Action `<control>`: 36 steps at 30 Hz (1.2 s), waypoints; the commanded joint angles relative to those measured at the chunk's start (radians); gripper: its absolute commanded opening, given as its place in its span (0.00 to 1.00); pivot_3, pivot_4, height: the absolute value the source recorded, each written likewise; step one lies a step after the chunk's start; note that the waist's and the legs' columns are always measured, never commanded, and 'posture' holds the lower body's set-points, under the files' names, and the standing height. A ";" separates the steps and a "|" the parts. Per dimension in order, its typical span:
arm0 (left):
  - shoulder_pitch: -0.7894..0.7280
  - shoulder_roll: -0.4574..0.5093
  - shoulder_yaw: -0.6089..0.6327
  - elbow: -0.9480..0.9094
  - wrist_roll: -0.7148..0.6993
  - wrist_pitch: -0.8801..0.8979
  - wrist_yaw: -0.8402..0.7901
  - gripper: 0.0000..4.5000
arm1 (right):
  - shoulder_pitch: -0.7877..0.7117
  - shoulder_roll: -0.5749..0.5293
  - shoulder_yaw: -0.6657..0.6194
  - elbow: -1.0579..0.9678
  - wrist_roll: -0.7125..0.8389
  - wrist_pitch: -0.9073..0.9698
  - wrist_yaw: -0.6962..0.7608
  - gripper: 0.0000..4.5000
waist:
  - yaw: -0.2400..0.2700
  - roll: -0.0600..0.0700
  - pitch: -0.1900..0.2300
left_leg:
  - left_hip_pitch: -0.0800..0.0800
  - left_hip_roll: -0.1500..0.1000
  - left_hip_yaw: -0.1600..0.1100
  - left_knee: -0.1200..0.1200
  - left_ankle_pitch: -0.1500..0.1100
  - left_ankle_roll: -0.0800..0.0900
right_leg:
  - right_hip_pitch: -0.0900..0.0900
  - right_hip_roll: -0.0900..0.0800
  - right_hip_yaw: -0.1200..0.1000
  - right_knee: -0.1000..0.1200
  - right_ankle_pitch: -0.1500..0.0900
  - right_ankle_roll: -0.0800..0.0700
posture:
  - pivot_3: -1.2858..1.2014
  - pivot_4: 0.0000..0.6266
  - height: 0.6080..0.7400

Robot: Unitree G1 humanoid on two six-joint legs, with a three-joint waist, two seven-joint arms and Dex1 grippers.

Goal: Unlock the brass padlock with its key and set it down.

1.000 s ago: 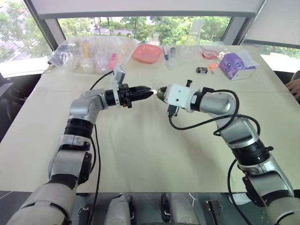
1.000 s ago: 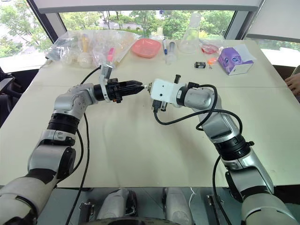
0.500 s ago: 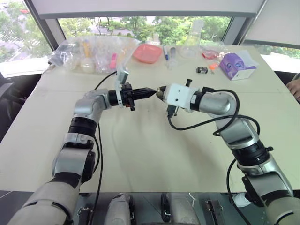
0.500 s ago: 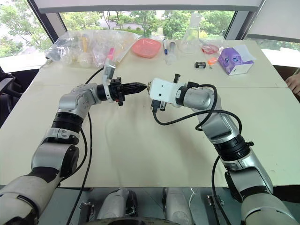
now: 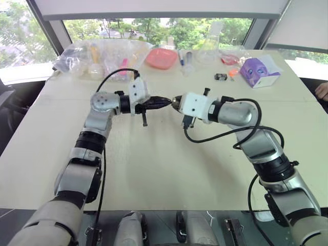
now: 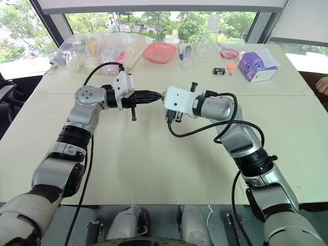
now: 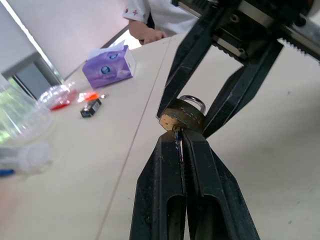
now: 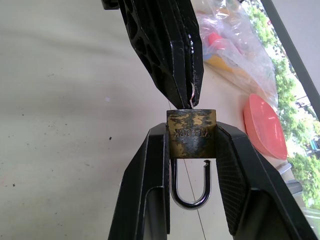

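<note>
Next, my left gripper releases the key, turns and takes the padlock's body (image 8: 192, 134) by its sides, since the padlock's open shackle sits back inside my right gripper's fingers.
Above the table's middle, my two grippers meet tip to tip. My right gripper (image 8: 192, 134) is shut on the brass padlock (image 8: 192, 132), clamping its tarnished body by the sides. The silvery shackle (image 8: 190, 187) hangs back between the right fingers, and one leg stands free of the body. My left gripper (image 7: 181, 135) is shut on the key (image 8: 191, 99), a thin sliver between its tips that runs into the padlock (image 7: 182, 117). In the head views the left gripper (image 5: 163, 101) and the right gripper (image 5: 175, 100) are level with each other.
Along the table's far edge lie clear plastic bags (image 5: 105, 56), a pink dish (image 5: 161, 57), a glass flask (image 5: 209, 48), a small black object (image 5: 220, 77) and a purple tissue box (image 5: 259, 70). A person's hand (image 5: 323, 91) rests at the right edge.
My left wrist has rolled about its own line with its tips kept at the padlock. The right arm and the padlock have stayed in place.
</note>
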 commanded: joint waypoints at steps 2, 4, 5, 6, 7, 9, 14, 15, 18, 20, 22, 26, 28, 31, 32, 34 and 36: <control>-0.050 0.025 0.034 0.020 -0.121 0.427 -0.100 0.06 | -0.023 0.017 -0.023 -0.044 0.009 -0.029 -0.012 0.15 | -0.002 0.000 0.000 | 0.000 0.000 0.000 0.000 0.000 0.000 | 0.000 0.000 0.000 0.000 0.000 0.000 | 0.52 0.24 0.94; -0.090 0.037 0.076 0.043 -0.186 0.564 -0.128 0.20 | -0.026 0.018 -0.023 -0.040 -0.004 -0.044 -0.022 0.15 | -0.003 0.000 0.000 | 0.000 0.000 0.000 0.000 0.000 0.000 | 0.000 0.000 0.000 0.000 0.000 0.000 | 0.52 0.24 0.94; -0.107 0.040 0.090 0.054 -0.198 0.607 -0.121 0.30 | -0.028 0.018 -0.023 -0.038 -0.010 -0.052 -0.028 0.15 | -0.004 0.000 0.000 | 0.000 0.000 0.000 0.000 0.000 0.000 | 0.000 0.000 0.000 0.000 0.000 0.000 | 0.52 0.24 0.94; -0.120 0.042 0.099 0.061 -0.202 0.636 -0.114 0.39 | -0.029 0.018 -0.023 -0.036 -0.015 -0.059 -0.032 0.15 | -0.005 0.000 0.000 | 0.000 0.000 -0.001 0.000 0.000 0.000 | 0.000 0.001 0.000 0.000 0.000 0.000 | 0.52 0.24 0.94; -0.128 0.042 0.105 0.064 -0.205 0.658 -0.108 0.53 | -0.030 0.018 -0.023 -0.035 -0.017 -0.064 -0.035 0.15 | -0.004 0.000 0.000 | 0.000 0.000 -0.001 0.000 0.000 0.000 | 0.000 0.001 0.000 0.000 0.000 0.000 | 0.52 0.24 0.94; -0.143 0.041 0.125 0.056 -0.241 0.735 -0.138 0.62 | -0.035 0.019 -0.021 -0.029 -0.029 -0.082 -0.047 0.15 | -0.002 0.000 0.000 | 0.000 0.000 -0.001 0.000 0.000 0.000 | 0.000 0.000 0.000 0.000 0.000 0.000 | 0.52 0.24 0.94; -0.160 0.006 0.133 0.036 -0.260 0.772 -0.134 0.62 | -0.045 0.023 -0.019 -0.016 -0.050 -0.112 -0.064 0.15 | -0.002 0.000 0.000 | 0.000 0.000 -0.001 0.000 0.000 0.000 | 0.000 0.000 0.000 0.000 0.000 0.000 | 0.52 0.24 0.94; -0.160 0.002 0.131 0.035 -0.257 0.772 -0.135 0.62 | -0.046 0.023 -0.018 -0.015 -0.053 -0.115 -0.066 0.15 | -0.002 0.000 0.000 | 0.000 0.000 -0.001 0.000 0.000 0.000 | 0.000 0.000 0.000 0.000 0.000 0.000 | 0.52 0.24 0.94; -0.157 -0.015 0.118 0.047 -0.236 0.748 -0.127 0.62 | -0.046 0.025 -0.019 -0.017 -0.059 -0.121 -0.069 0.15 | -0.003 0.000 0.000 | 0.000 0.000 -0.001 0.000 0.000 0.000 | 0.000 0.000 0.000 0.000 0.000 0.000 | 0.52 0.24 0.94; -0.159 -0.030 0.116 0.064 -0.227 0.731 -0.116 0.62 | -0.046 0.027 -0.020 -0.021 -0.062 -0.123 -0.070 0.15 | -0.003 0.000 0.000 | 0.000 0.000 -0.001 0.000 0.000 0.000 | 0.000 0.000 0.000 0.000 0.000 0.000 | 0.52 0.24 0.94; -0.167 -0.041 0.123 0.083 -0.227 0.723 -0.108 0.62 | -0.046 0.029 -0.018 -0.022 -0.066 -0.124 -0.070 0.15 | -0.003 0.000 0.000 | 0.000 0.000 -0.001 0.000 0.000 0.000 | 0.000 0.000 0.000 0.000 0.000 0.000 | 0.52 0.24 0.94; -0.177 -0.051 0.129 0.107 -0.226 0.708 -0.104 0.43 | -0.045 0.033 -0.016 -0.028 -0.073 -0.123 -0.068 0.15 | -0.004 0.000 0.000 | 0.000 0.000 -0.001 0.000 0.000 0.000 | 0.000 0.000 0.000 0.000 0.000 0.000 | 0.52 0.24 0.94; -0.175 -0.051 0.127 0.108 -0.229 0.714 -0.110 0.23 | -0.041 0.034 -0.016 -0.031 -0.076 -0.123 -0.068 0.15 | -0.004 0.000 0.000 | 0.000 0.000 -0.001 0.000 0.000 0.000 | 0.000 0.000 0.000 0.000 0.000 0.000 | 0.52 0.24 0.94; -0.174 -0.048 0.126 0.111 -0.224 0.711 -0.104 0.01 | -0.036 0.033 -0.016 -0.033 -0.081 -0.123 -0.068 0.15 | -0.004 0.000 0.000 | 0.000 0.000 -0.001 0.000 0.000 0.000 | 0.000 0.000 0.000 0.000 0.000 0.000 | 0.52 0.24 0.94; -0.172 -0.045 0.122 0.111 -0.219 0.706 -0.106 0.01 | -0.035 0.033 -0.016 -0.033 -0.083 -0.123 -0.068 0.15 | -0.004 0.000 0.000 | 0.000 0.000 -0.001 0.000 0.000 0.000 | 0.000 0.000 0.000 0.000 0.000 0.000 | 0.52 0.24 0.94; -0.171 -0.044 0.121 0.114 -0.216 0.701 -0.105 0.01 | -0.034 0.033 -0.017 -0.031 -0.084 -0.124 -0.068 0.15 | -0.004 0.000 0.000 | 0.000 0.000 -0.001 0.000 0.000 0.000 | 0.000 0.000 0.000 0.000 0.000 0.000 | 0.52 0.24 0.94; -0.172 -0.044 0.125 0.117 -0.217 0.696 -0.100 0.01 | -0.032 0.033 -0.018 -0.030 -0.082 -0.121 -0.065 0.15 | -0.004 0.000 0.000 | 0.000 0.000 -0.001 0.000 0.000 0.000 | 0.000 0.000 0.000 0.000 0.000 0.000 | 0.52 0.24 0.94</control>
